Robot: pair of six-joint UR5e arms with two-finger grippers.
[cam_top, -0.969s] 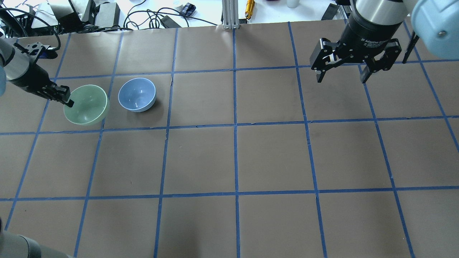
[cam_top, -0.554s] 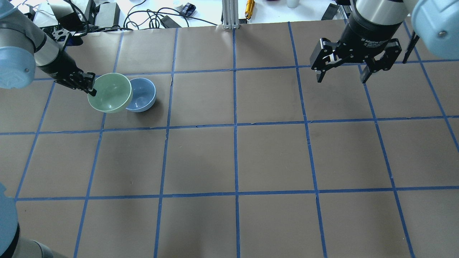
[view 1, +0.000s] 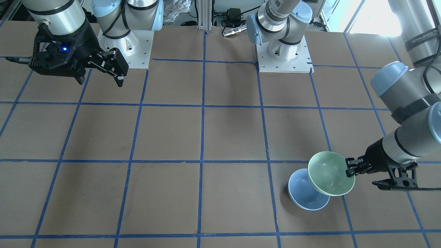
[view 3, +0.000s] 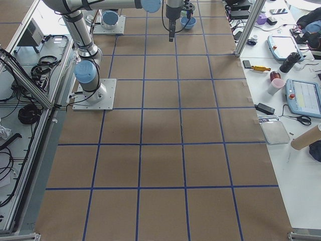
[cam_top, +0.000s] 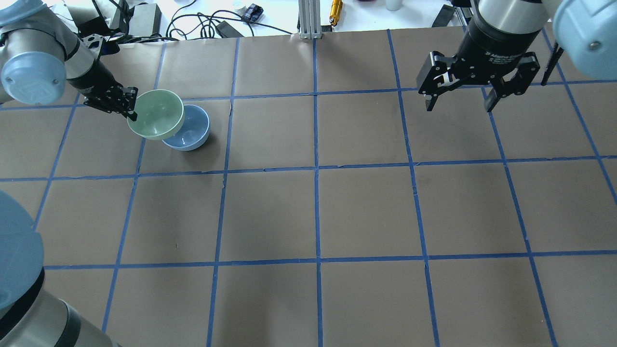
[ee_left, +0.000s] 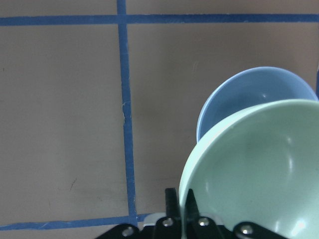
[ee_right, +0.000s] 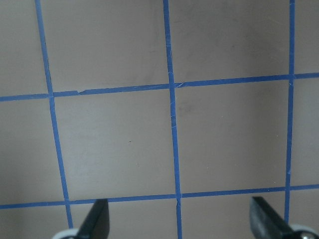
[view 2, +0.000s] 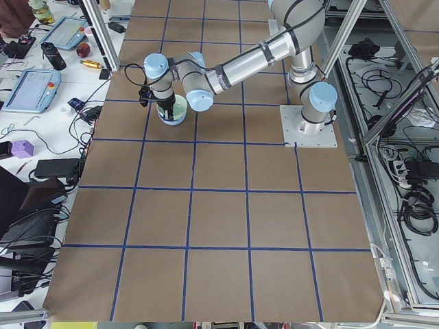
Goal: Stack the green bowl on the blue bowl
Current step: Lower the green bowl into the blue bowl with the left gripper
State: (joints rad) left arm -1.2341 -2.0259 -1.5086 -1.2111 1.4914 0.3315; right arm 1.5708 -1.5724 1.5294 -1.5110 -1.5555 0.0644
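Next, I let go of the green bowl with my left gripper once it is nested down inside the hollow of the blue bowl (view 1: 310, 188) (ee_left: 259, 125).
My left gripper (cam_top: 131, 107) is shut on the rim of the green bowl (cam_top: 156, 114) and holds it in the air, partly over the blue bowl (cam_top: 192, 130), which sits on the table. In the front-facing view the green bowl (view 1: 330, 174) overlaps the blue bowl (view 1: 305, 195), with the left gripper (view 1: 350, 168) at its rim. In the left wrist view the green bowl (ee_left: 259, 169) is pinched at its near rim and covers part of the blue bowl (ee_left: 249, 92). My right gripper (cam_top: 458, 99) is open and empty, high at the far right.
Brown table paper with a blue tape grid (cam_top: 315, 166). Cables and black boxes (cam_top: 135, 19) lie beyond the table's far edge. A metal post (cam_top: 308, 19) stands at the far middle. The arm bases (view 1: 284, 51) are bolted on the robot's side.
My left gripper has carried the green bowl to the right and toward the back, from beside the blue bowl to partly over it. The right arm has not moved.
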